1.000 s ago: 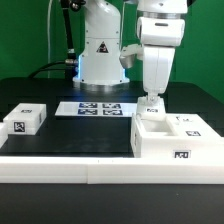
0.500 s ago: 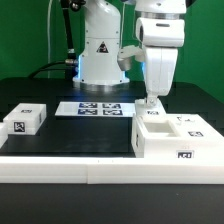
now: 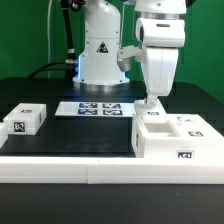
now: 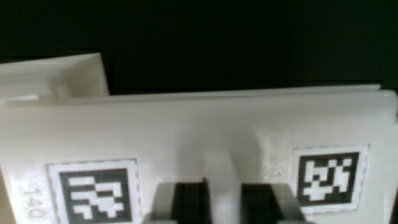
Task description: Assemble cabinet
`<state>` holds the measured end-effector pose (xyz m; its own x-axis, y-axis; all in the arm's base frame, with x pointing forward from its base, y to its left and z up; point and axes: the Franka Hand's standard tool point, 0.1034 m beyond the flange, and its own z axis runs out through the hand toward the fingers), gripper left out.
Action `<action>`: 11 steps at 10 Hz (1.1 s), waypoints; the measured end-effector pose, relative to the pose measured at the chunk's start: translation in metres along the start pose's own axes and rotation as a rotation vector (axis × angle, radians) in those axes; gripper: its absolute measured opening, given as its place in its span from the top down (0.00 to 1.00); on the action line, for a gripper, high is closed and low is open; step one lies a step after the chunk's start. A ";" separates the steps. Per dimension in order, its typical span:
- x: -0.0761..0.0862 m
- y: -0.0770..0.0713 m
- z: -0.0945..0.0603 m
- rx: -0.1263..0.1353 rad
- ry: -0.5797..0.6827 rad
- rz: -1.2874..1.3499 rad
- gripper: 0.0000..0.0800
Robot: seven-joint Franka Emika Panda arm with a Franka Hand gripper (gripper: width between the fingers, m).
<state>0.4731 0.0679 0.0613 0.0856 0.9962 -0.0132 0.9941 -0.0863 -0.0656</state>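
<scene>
I will set the white door in the open hollow of the cabinet [image 3: 158, 125], by the small tagged panel, with my gripper.
The cabinet [image 3: 176, 140], a large white box with black-and-white tags, stands at the exterior view's right near the front white ledge. My gripper [image 3: 152, 104] points straight down at the box's back corner nearest the marker board. In the wrist view a separate white tagged part [image 4: 231, 120] fills the frame. My gripper [image 4: 228, 203] has its two dark fingers [image 4: 187, 205] close together on a narrow white ridge of this part, between two tags. A small flat tagged panel [image 3: 186, 121] lies on top of the box.
A small white tagged block [image 3: 26, 119] sits at the exterior view's left. The marker board [image 3: 97, 108] lies flat at the back middle in front of the robot base [image 3: 100, 55]. A long white ledge [image 3: 70, 170] runs along the front.
</scene>
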 end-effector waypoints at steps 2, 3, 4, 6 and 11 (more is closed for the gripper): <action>-0.001 0.009 0.000 -0.005 0.003 -0.044 0.91; -0.001 0.023 -0.001 -0.017 0.008 -0.059 0.91; -0.001 0.028 -0.002 -0.016 0.007 -0.057 0.91; -0.001 0.036 -0.003 -0.012 -0.009 -0.080 0.91; -0.002 0.037 -0.003 -0.010 -0.009 -0.082 0.91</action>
<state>0.5095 0.0626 0.0619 0.0038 0.9998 -0.0175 0.9984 -0.0047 -0.0567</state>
